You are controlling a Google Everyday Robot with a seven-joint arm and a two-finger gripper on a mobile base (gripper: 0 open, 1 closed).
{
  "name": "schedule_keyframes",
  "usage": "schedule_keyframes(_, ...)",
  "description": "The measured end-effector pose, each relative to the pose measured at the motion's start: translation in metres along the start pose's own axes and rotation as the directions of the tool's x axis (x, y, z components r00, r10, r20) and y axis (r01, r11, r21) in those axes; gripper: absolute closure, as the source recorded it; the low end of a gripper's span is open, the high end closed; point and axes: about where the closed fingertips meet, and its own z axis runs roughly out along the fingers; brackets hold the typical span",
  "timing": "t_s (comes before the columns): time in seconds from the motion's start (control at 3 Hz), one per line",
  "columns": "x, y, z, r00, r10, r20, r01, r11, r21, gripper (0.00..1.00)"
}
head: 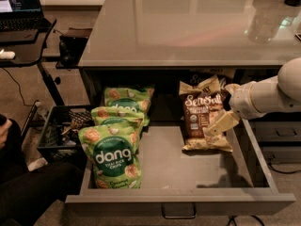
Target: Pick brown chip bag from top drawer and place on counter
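Next, I grip the middle of the brown chip bag's side edge [223,113], nearest the white arm.
The brown chip bag [200,112] stands leaning at the back right of the open top drawer [188,166], white script on its front. My gripper [225,106] comes in from the right on a white arm [268,95] and sits at the bag's right edge. It is open, with one tan finger [220,125] low against the bag's lower right and the other near the bag's top right corner. The glossy grey counter [188,27] lies above the drawer.
Three green "dang" bags [115,157] fill the drawer's left side. The drawer's pull handle [178,212] is at the front. A black wire crate [59,131] stands on the floor at left, below a black desk with a laptop [19,4]. A person's leg is at lower left.
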Motion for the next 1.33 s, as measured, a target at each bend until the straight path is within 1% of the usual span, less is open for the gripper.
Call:
schedule_keyframes(0.33,0.004,-0.018,0.022,0.999,0.038,-0.006,-0.037,0.9986,0.039,0.00)
schedule_keyframes(0.67,0.015,-0.029,0.042,0.994,0.106,-0.020,-0.104,0.9919,0.073,0.00)
schedule_keyframes(1.0,0.025,-0.031,0.061,0.986,0.165,-0.036,-0.162,0.9828,0.090,0.00)
schedule_keyframes(1.33,0.033,-0.031,0.074,0.981,0.192,-0.041,-0.187,0.9770,0.102,0.00)
